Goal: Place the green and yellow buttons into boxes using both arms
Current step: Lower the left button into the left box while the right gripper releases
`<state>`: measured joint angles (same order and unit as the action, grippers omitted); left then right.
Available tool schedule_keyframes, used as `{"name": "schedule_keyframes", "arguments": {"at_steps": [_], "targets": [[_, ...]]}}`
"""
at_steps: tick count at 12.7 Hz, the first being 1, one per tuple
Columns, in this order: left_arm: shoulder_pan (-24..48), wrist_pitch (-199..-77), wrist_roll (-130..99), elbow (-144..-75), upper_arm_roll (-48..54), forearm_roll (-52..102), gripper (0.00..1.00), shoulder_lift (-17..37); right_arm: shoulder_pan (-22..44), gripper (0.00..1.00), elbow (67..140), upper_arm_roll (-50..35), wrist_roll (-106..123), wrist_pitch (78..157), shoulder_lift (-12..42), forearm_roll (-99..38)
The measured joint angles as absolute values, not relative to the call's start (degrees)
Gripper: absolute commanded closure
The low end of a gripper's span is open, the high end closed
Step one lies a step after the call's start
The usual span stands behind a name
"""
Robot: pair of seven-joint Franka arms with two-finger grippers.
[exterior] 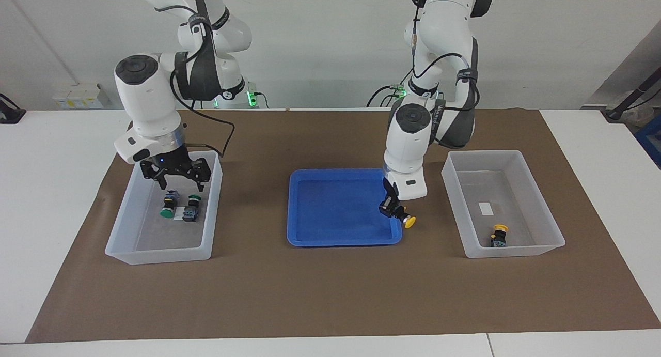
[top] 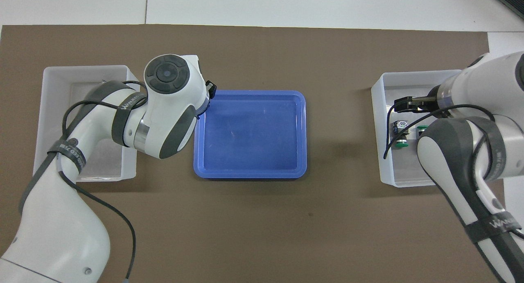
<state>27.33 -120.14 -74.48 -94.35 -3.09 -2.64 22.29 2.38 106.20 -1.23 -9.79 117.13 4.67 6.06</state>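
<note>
The robot's left gripper will release its yellow button beside the white sticker (top: 114,126), near the side of the box that faces the blue tray. The button is now just above the tray's corner.
My left gripper (exterior: 395,211) is shut on a yellow button (exterior: 409,221) and holds it just above the blue tray's corner toward the left arm's end. In the overhead view only its black tip (top: 210,89) shows beside the arm. A second yellow button (exterior: 499,234) lies on its side in the box (exterior: 543,202) at the left arm's end; my left arm covers much of that box (top: 53,76) from above. My right gripper (exterior: 176,181) is open and empty over the other box (exterior: 120,233), where two green buttons (exterior: 167,210) (exterior: 191,208) lie; they also show in the overhead view (top: 402,143) (top: 422,128).
The shallow blue tray (exterior: 320,202) lies mid-table between the boxes, with nothing in it (top: 249,131). A brown mat (exterior: 330,295) covers the white table under everything. A white sticker (exterior: 487,208) lies on the floor of the box with the yellow button.
</note>
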Motion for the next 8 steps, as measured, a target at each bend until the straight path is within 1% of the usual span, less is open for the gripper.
{"name": "schedule_keyframes", "arguments": {"at_steps": [2, 4, 6, 8], "targets": [[23.4, -113.4, -67.4, -90.6, -3.0, -1.0, 1.00, 20.8, 2.3, 0.00, 103.2, -1.0, -10.5, 112.3, 3.2, 3.9], [19.8, -106.5, -59.3, -87.1, -3.0, 0.5, 1.00, 19.3, 0.9, 0.00, 101.6, -0.7, -10.5, 108.4, 0.9, 2.2], [17.2, -103.1, -50.1, -86.1, -3.1, 1.2, 1.00, 18.2, -0.3, 0.00, 100.0, -0.6, -10.5, 103.9, -1.1, 2.1], [15.7, -100.4, -40.0, -86.0, -3.3, 1.5, 1.00, 17.3, -0.4, 0.00, 96.7, -0.6, -10.5, 98.6, -1.6, 2.0]]}}
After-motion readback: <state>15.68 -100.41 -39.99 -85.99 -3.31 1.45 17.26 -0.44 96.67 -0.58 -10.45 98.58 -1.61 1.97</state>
